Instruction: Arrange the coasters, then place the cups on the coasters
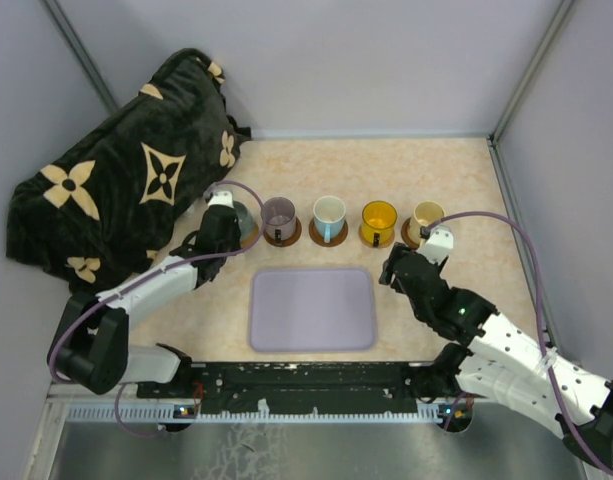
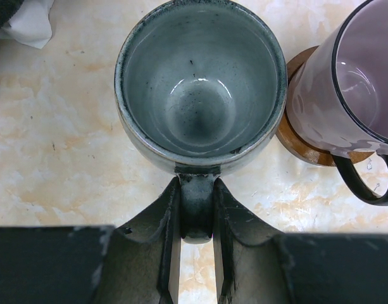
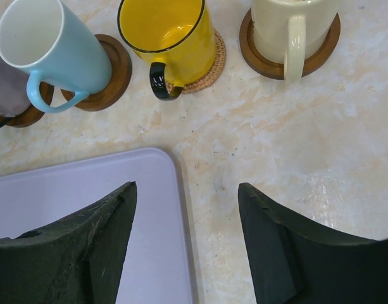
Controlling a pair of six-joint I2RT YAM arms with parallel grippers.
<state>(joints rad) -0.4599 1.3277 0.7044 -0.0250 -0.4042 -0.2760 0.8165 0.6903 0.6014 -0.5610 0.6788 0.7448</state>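
The left gripper needs to set the grey-green cup down on the brown coaster (image 1: pixel 242 227) (image 2: pixel 200 123) between the black cushion and the purple-grey cup.
Five cups stand in a row across the table. My left gripper (image 2: pixel 197 193) is shut on the handle (image 2: pixel 197 212) of the grey-green cup (image 2: pixel 200 82) at the left end (image 1: pixel 240 216); a brown coaster edge (image 1: pixel 251 239) shows under it. To its right stand the purple-grey cup (image 1: pixel 279 214) (image 2: pixel 345 82) on a wooden coaster (image 2: pixel 298 142), the white-and-blue cup (image 1: pixel 329 213) (image 3: pixel 54 44), the yellow cup (image 1: pixel 378 217) (image 3: pixel 171 35) and the cream cup (image 1: pixel 427 215) (image 3: pixel 288 25), each on a coaster. My right gripper (image 1: pixel 394 266) (image 3: pixel 187 193) hangs open and empty in front of the yellow cup.
A lavender tray (image 1: pixel 311 310) (image 3: pixel 86 183) lies in front of the row, its right edge under my right gripper. A large black cushion with tan flowers (image 1: pixel 126 180) fills the back left. Grey walls enclose the table on three sides.
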